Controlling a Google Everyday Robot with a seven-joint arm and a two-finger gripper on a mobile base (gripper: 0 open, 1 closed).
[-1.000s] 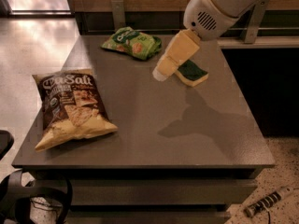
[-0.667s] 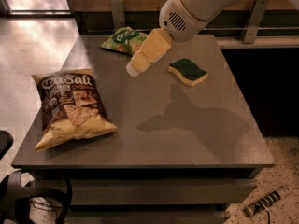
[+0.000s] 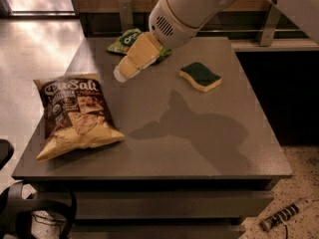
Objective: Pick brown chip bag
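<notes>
My gripper will next move to the middle of the brown chip bag (image 3: 81, 103), just above its pale yellow bottom, and close there.
The brown chip bag (image 3: 75, 116) lies flat on the left part of the grey table (image 3: 199, 148), its dark top with white "Salt" lettering toward the back and its pale yellow bottom toward the front edge. My gripper (image 3: 121, 74) hangs in the air above the table's back middle, up and to the right of the bag. It points down-left toward the bag and is apart from it. The white arm runs in from the upper right and casts a shadow on the table's middle.
A smaller green snack bag (image 3: 124, 40) lies at the table's back, partly hidden behind the gripper. A green and yellow sponge (image 3: 200, 76) lies right of centre. The floor lies to the left, and a dark counter runs along the right.
The arm and gripper have swung left across the back of the table, from above the sponge to in front of the green snack bag, closer to the brown chip bag. The objects have not moved.
</notes>
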